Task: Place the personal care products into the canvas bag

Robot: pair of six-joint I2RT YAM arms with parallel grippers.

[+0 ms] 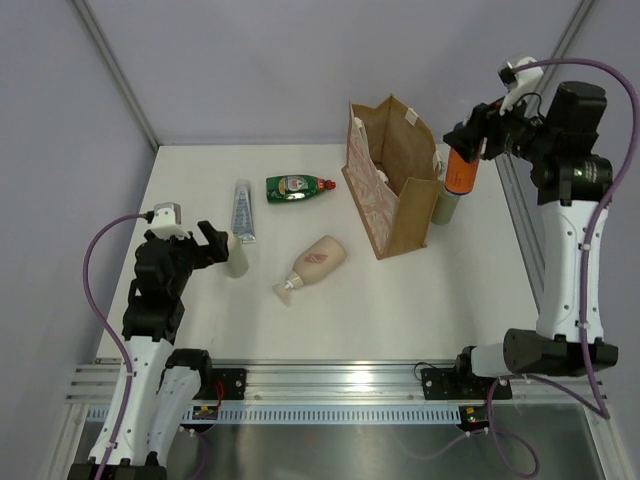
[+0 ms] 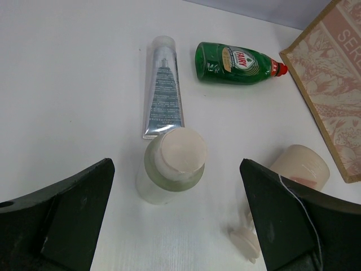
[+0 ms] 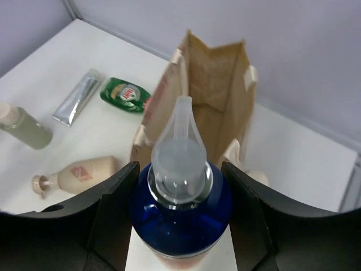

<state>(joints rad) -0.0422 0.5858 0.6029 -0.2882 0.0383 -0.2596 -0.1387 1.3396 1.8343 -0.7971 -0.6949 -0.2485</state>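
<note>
Next, my right gripper releases the orange bottle inside the canvas bag [image 1: 402,186] [image 3: 190,145]. It will let go just behind the bag's plain narrow front side.
The canvas bag [image 1: 400,190] stands upright and open at the back right; it also shows in the right wrist view [image 3: 211,90]. My right gripper [image 1: 470,138] is shut on the orange bottle [image 1: 461,173], held in the air just right of the bag's mouth; the right wrist view shows its blue shoulder and whitish cap [image 3: 180,209]. A cream bottle [image 1: 445,207] stands right of the bag. My left gripper [image 1: 213,243] is open, with the other cream bottle [image 2: 172,166] upright just ahead of its fingers. The silvery tube [image 1: 243,210], green bottle [image 1: 298,186] and beige pump bottle [image 1: 316,263] lie on the table.
The white table [image 1: 420,290] is walled by grey panels at the back and sides. The pump bottle's head [image 2: 246,241] lies close to my left gripper's right finger [image 2: 293,214]. The bag's patterned side [image 2: 333,84] faces the lying bottles.
</note>
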